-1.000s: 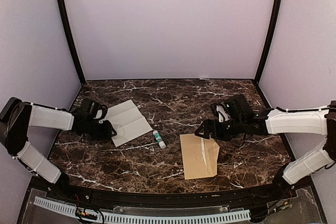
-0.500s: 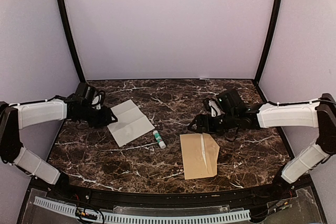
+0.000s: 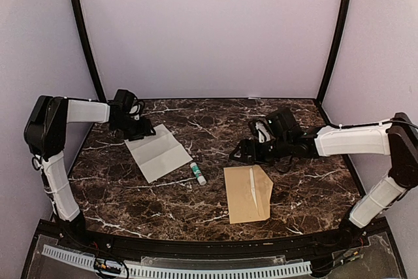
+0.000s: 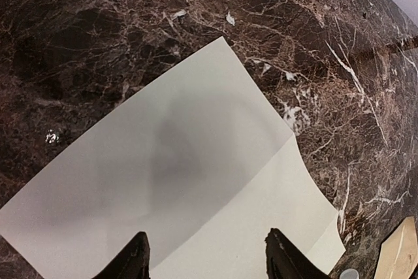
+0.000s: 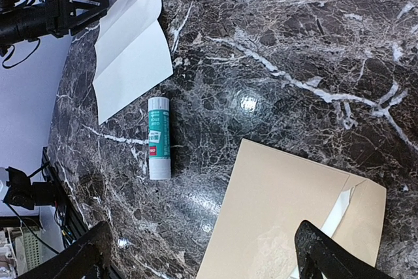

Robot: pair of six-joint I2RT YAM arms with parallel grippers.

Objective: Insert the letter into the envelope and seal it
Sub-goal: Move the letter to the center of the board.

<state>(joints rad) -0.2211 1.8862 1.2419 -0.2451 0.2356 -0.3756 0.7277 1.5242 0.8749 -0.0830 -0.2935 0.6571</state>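
Observation:
I will next move my right gripper to the letter's edge [image 3: 181,146] [image 5: 163,31] that faces it and close it there, near the end of the letter's fold crease.
The letter [image 3: 158,153], white paper with a fold crease, lies flat on the marble at the left. My left gripper [image 3: 144,131] hovers over its far corner. In the left wrist view the letter [image 4: 196,181] fills the frame under that gripper [image 4: 208,262], whose jaws stand open with nothing between them. The tan envelope [image 3: 248,193] lies right of centre, a white strip showing along its flap. My right gripper [image 3: 236,155] is open just beyond the envelope's far left corner. In the right wrist view the envelope [image 5: 294,220] lies below that gripper [image 5: 202,266].
A green-and-white glue stick [image 3: 198,174] lies between letter and envelope and is also visible as the glue stick [image 5: 159,145] in the right wrist view. Black curved posts and pale walls enclose the table on the far and side edges.
My left gripper has left the letter's left edge, swung back to its far corner and opened wider. The right gripper has crept left and slightly farther away. Letter and envelope have not moved.

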